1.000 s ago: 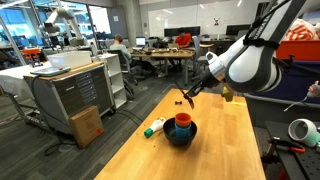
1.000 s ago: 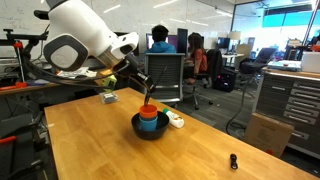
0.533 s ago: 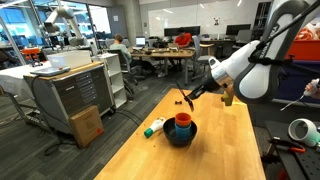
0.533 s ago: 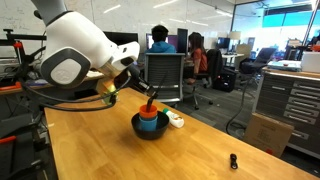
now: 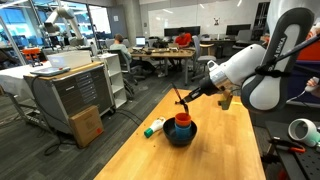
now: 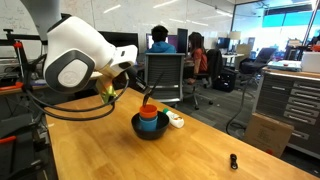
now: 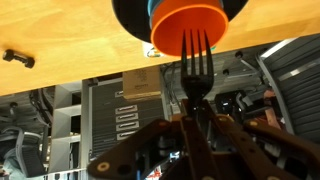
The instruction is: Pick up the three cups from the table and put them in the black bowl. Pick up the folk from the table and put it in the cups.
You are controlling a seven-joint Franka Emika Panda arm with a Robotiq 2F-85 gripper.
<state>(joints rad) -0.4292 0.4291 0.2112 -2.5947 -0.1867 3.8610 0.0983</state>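
I need to open my gripper and let go of the dark fork inside the orange-red cup on top of the stack (image 5: 182, 115) (image 7: 191, 30).
The black bowl (image 5: 180, 137) stands on the pale wood table (image 5: 220, 150) with the cups stacked in it. The orange-red cup (image 5: 183, 121) is on top and a blue cup (image 6: 149, 123) shows under it; I cannot make out the third cup. My gripper (image 5: 192, 94) is shut on the handle of the dark fork (image 5: 179, 100) and holds it just above the cups, tines toward them. In the wrist view the fork (image 7: 195, 55) points at the orange cup (image 7: 187, 27), with my gripper (image 7: 192, 135) below it and the bowl (image 7: 125, 15) at the top edge.
A white bottle with a green cap (image 5: 155, 127) lies beside the bowl, also in an exterior view (image 6: 176, 120). A small dark object (image 6: 233, 160) sits on the table away from the bowl. A grey cabinet (image 5: 70, 95) and a cardboard box (image 5: 87, 125) stand beside the table.
The arm has swung and re-angled over the last second. The fork stays gripped and has shifted slightly toward the stacked cups.
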